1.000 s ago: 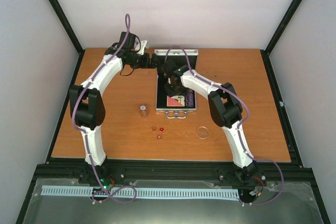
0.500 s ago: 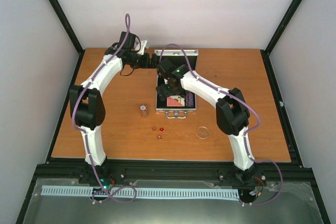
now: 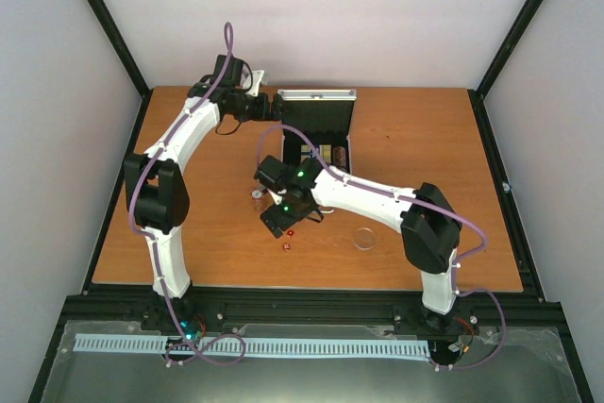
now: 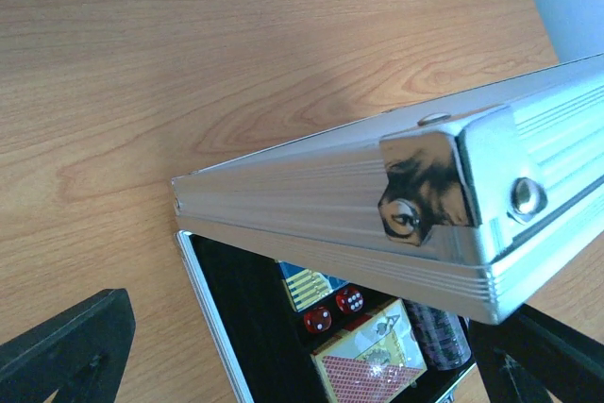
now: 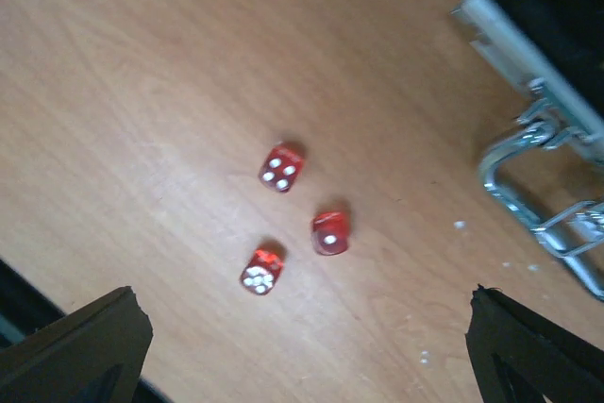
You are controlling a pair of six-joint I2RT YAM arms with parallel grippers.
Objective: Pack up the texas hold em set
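My right gripper needs to close on the sides of the red die (image 3: 287,247) (image 5: 261,272) that is nearest the table's near edge and farthest from the silver case.
The silver case (image 3: 286,153) stands open at the back middle, its lid (image 3: 316,97) raised. My left gripper (image 3: 271,106) is open at the lid's left corner (image 4: 444,186). In the left wrist view the black lining holds two red dice (image 4: 333,310), two card decks (image 4: 373,356) and a dark chip stack (image 4: 439,337). My right gripper (image 3: 282,219) is open and empty, hovering over three red dice (image 5: 281,167) on the table. Two dice show in the top view. A chip stack (image 3: 255,193) stands to the gripper's left. The clear disc (image 3: 364,238) lies to its right.
The case's metal handle (image 5: 547,186) lies just right of the dice in the right wrist view. Black frame rails (image 3: 302,301) run along the table's near edge and sides.
My right gripper has left the open case and swung forward and left, up over the three dice on the table. The left arm has not moved.
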